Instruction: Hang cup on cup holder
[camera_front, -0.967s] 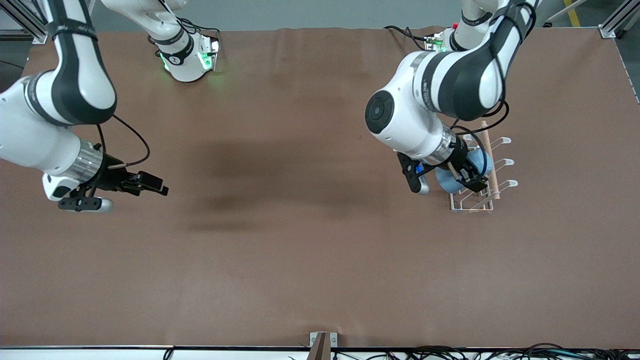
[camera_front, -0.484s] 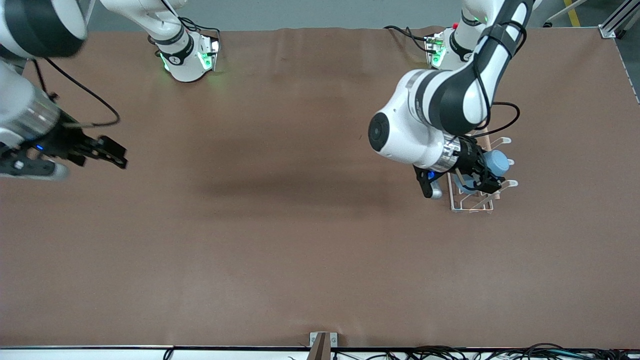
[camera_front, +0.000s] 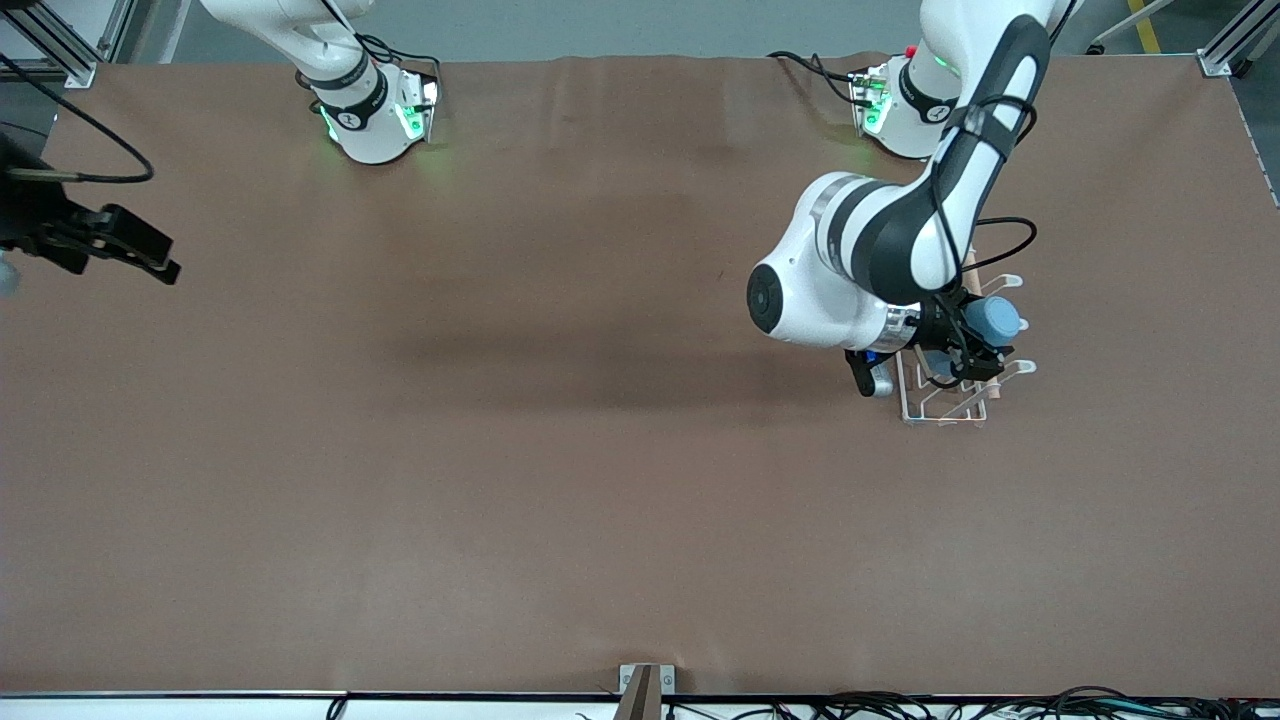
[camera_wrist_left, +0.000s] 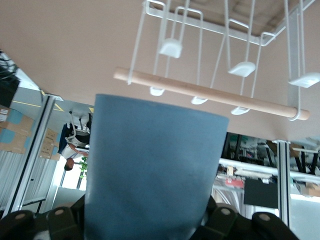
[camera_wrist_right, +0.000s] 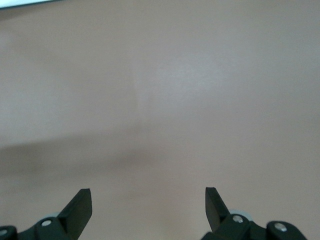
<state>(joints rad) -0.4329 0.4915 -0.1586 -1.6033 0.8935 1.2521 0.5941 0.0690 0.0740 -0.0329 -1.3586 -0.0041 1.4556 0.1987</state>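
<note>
Next, my left gripper lets go of the light-blue cup so that it is left on the white wire cup holder's peg (camera_front: 943, 379) that is closest to the small bracket.
The light-blue cup (camera_front: 993, 321) is held in my left gripper (camera_front: 978, 345), shut on it, over the white wire cup holder (camera_front: 945, 410) at the left arm's end of the table. In the left wrist view the cup (camera_wrist_left: 152, 170) fills the space between the jaws, with the holder's wooden rod (camera_wrist_left: 210, 94) and looped prongs (camera_wrist_left: 241, 68) close by it. My right gripper (camera_front: 130, 250) is open and empty, raised over the right arm's end of the table; its fingertips (camera_wrist_right: 80, 205) frame bare brown table.
The brown table cover (camera_front: 560, 450) holds nothing else. The arm bases (camera_front: 375, 120) stand along the table edge farthest from the front camera. A small bracket (camera_front: 645, 685) sits at the nearest edge.
My left gripper has carried the cup across the rack toward the prongs at the left arm's end. My right arm has drawn back and up toward the table's end.
</note>
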